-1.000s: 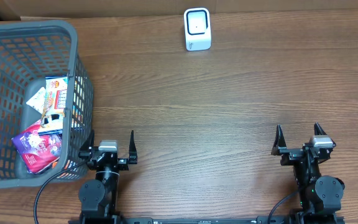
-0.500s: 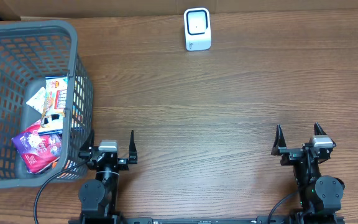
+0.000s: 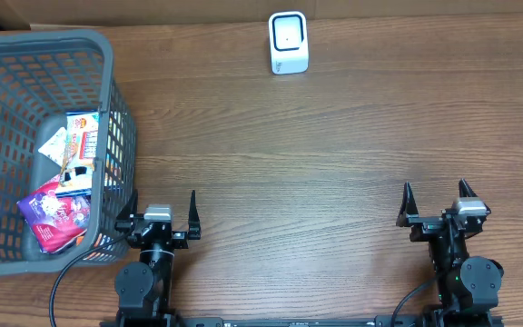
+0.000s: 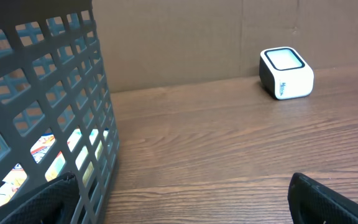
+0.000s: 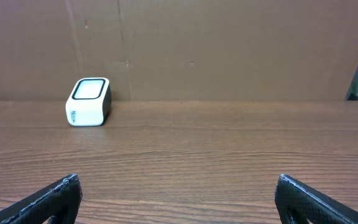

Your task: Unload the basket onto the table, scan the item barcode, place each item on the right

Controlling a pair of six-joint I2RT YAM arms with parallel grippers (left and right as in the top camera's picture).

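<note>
Next, I close my left gripper on the middle (image 3: 79, 153) of the orange-and-white package in the grey basket, just past the purple packet.
Several packaged items lie in a grey mesh basket (image 3: 44, 41) at the far left, among them a purple packet (image 3: 54, 213) and an orange-and-white soft pouch (image 3: 82, 136). The white barcode scanner (image 3: 289, 43) stands at the table's far edge, its window facing up. My left gripper (image 3: 163, 205) rests open near the front edge, right beside the basket's near corner. In the left wrist view the left gripper (image 4: 182, 202) holds nothing, and its left finger shows in front of the basket wall (image 4: 42, 93). My right gripper (image 3: 434, 191) rests open at the front right, empty.
A brown cardboard wall (image 5: 229, 43) runs behind the table's far edge. The scanner (image 5: 87, 101) sits far ahead and left of the right gripper (image 5: 179, 202), and the scanner (image 4: 286, 73) lies far ahead and right of the left one. Bare wood lies between.
</note>
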